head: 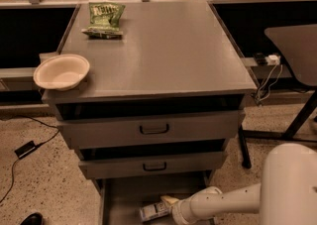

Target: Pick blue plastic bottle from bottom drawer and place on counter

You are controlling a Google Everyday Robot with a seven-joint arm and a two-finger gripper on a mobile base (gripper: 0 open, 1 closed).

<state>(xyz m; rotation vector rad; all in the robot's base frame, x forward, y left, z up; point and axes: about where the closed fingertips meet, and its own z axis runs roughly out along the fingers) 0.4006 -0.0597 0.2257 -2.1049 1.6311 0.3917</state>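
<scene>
The end of the white plastic bottle point(166, 208) nearest my white arm, lying in the open bottom drawer, is going to have my gripper close on it.
The white plastic bottle point(153, 211) lies on its side in the open bottom drawer point(121, 194), near the front middle. My gripper point(167, 203) reaches in from the lower right on a white arm and is right at the bottle's right end, just above it. The counter point(163, 50) is the grey cabinet top above the drawers.
A green snack bag point(104, 19) lies at the counter's back left. A cream bowl point(61, 71) sits on the counter's front left edge. Two upper drawers with dark handles point(154, 129) stand slightly open. A dark table point(297, 45) and cables stand to the right.
</scene>
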